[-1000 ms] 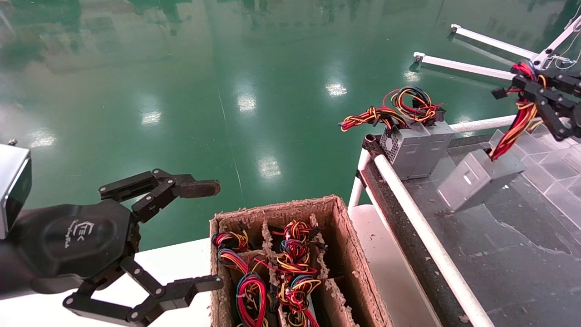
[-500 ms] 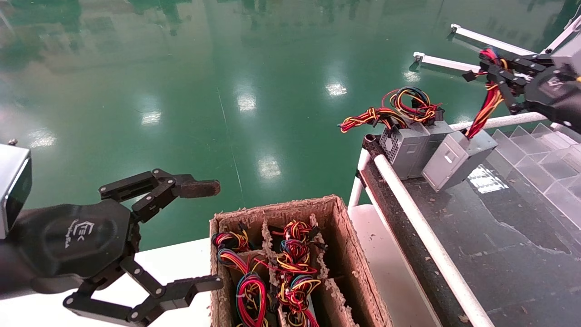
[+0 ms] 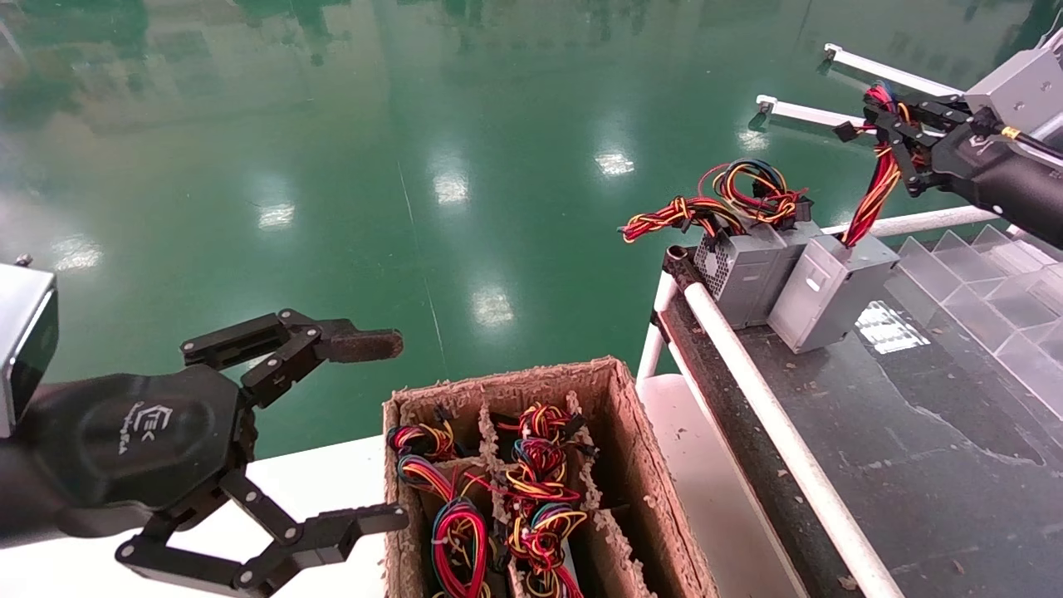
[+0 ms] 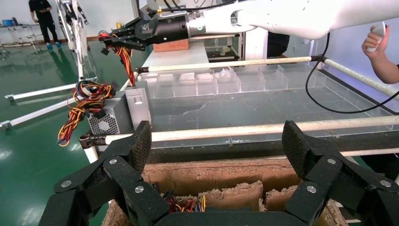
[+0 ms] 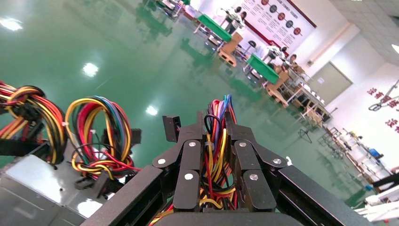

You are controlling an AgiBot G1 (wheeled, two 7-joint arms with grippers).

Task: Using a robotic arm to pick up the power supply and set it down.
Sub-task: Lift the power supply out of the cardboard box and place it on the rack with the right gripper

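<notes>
The power supply will go down upright on the dark rack surface (image 3: pixel 815 308), flush beside the two other grey power supplies, set there by my right gripper.
The power supply (image 3: pixel 830 291), a small grey metal box, stands upright on the dark rack surface against two like units; it is also in the left wrist view (image 4: pixel 138 104). Its red, yellow and black wires (image 3: pixel 872 195) run up into my right gripper (image 3: pixel 893 124), the robotic arm's, which is shut on the bundle above the box. In the right wrist view the black fingers (image 5: pixel 188 174) clamp the wire bundle (image 5: pixel 214 155) tightly. My left gripper (image 3: pixel 390 432) hangs open and empty at the near left, beside the cardboard box.
Two other grey power supplies (image 3: pixel 743 274) with coiled wires stand at the rack's far corner. A divided cardboard box (image 3: pixel 631 465) holds several wire bundles. A white rail (image 3: pixel 772 415) edges the rack, clear plastic dividers (image 3: pixel 980 282) lie to the right. A person's hand (image 4: pixel 381 61) is beyond the rack.
My right gripper has carried the power supply by its wires from hanging tilted over the rack to standing upright beside the two other units. The left arm has not moved.
</notes>
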